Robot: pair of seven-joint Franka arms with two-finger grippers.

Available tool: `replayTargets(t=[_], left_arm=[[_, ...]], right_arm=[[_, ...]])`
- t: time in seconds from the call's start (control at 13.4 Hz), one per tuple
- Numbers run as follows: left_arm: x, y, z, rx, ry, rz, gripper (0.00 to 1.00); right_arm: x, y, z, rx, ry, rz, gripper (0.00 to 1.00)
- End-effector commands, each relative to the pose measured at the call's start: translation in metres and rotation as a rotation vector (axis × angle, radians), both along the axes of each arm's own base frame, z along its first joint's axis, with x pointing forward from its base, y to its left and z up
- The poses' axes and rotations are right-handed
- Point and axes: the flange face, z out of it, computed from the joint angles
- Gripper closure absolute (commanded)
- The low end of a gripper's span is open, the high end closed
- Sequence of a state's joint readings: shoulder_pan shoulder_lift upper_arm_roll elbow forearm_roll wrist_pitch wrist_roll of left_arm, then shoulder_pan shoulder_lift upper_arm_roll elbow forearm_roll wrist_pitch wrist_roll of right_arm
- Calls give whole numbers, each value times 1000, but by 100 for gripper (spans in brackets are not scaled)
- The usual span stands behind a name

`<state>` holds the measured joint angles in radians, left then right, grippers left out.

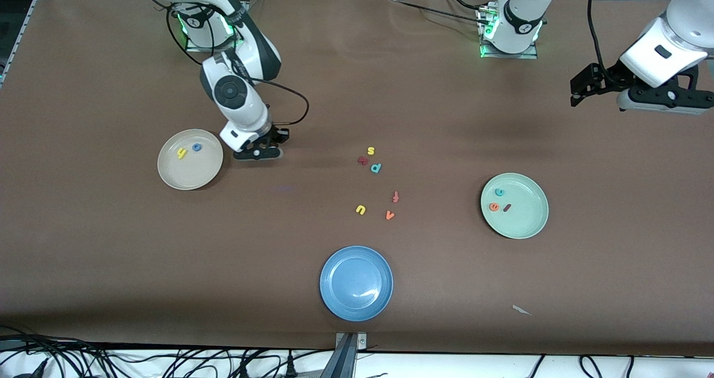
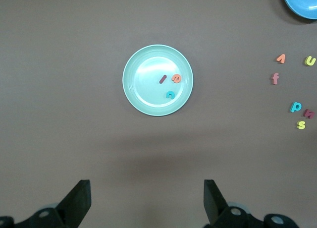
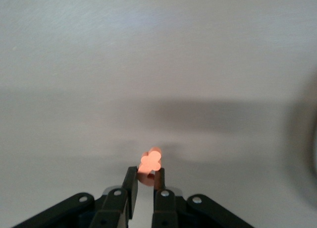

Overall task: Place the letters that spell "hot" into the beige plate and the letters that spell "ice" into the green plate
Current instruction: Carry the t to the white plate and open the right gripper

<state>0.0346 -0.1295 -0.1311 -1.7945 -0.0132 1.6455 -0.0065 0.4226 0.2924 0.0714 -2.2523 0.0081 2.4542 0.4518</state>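
Note:
Next, my right gripper releases the orange t in the beige plate (image 1: 194, 165), at a spot that is just in front of the blue o. The orange t now hangs low beside that plate.
My right gripper (image 1: 259, 152) is shut on the orange t (image 3: 150, 161), which sticks out past its fingertips in the right wrist view. It hangs low over the bare table, just beside the beige plate (image 1: 173, 174). That plate holds the yellow h (image 1: 181, 153) and the blue o (image 1: 196, 147). The green plate (image 1: 527, 222) holds the teal c (image 1: 499, 192), the orange e (image 1: 493, 206) and the dark red i (image 1: 506, 207). My left gripper (image 1: 583, 85) waits high at the left arm's end of the table, open and empty, with the green plate (image 2: 131, 89) in its view.
A blue plate (image 1: 356, 282) sits near the table's front edge. Loose letters lie mid-table: yellow s (image 1: 371, 151), dark red n (image 1: 363, 160), teal p (image 1: 376, 168), pink f (image 1: 395, 196), yellow u (image 1: 361, 209), orange v (image 1: 390, 215). A pale scrap (image 1: 521, 310) lies near the front edge.

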Motion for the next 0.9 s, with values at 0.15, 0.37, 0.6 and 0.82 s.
replayTargets(t=[0.15, 0.37, 0.6, 0.82], left_arm=[[17, 18, -4, -35, -1, 34, 0], [32, 13, -13, -31, 14, 29, 0], [37, 8, -15, -26, 31, 32, 0], [36, 3, -17, -24, 43, 21, 0]], right_arm=[[22, -89, 28, -87, 59, -112, 96], [37, -148, 13, -116, 78, -103, 96], [46, -186, -12, -127, 61, -76, 96], [45, -188, -25, -131, 69, -79, 96]])
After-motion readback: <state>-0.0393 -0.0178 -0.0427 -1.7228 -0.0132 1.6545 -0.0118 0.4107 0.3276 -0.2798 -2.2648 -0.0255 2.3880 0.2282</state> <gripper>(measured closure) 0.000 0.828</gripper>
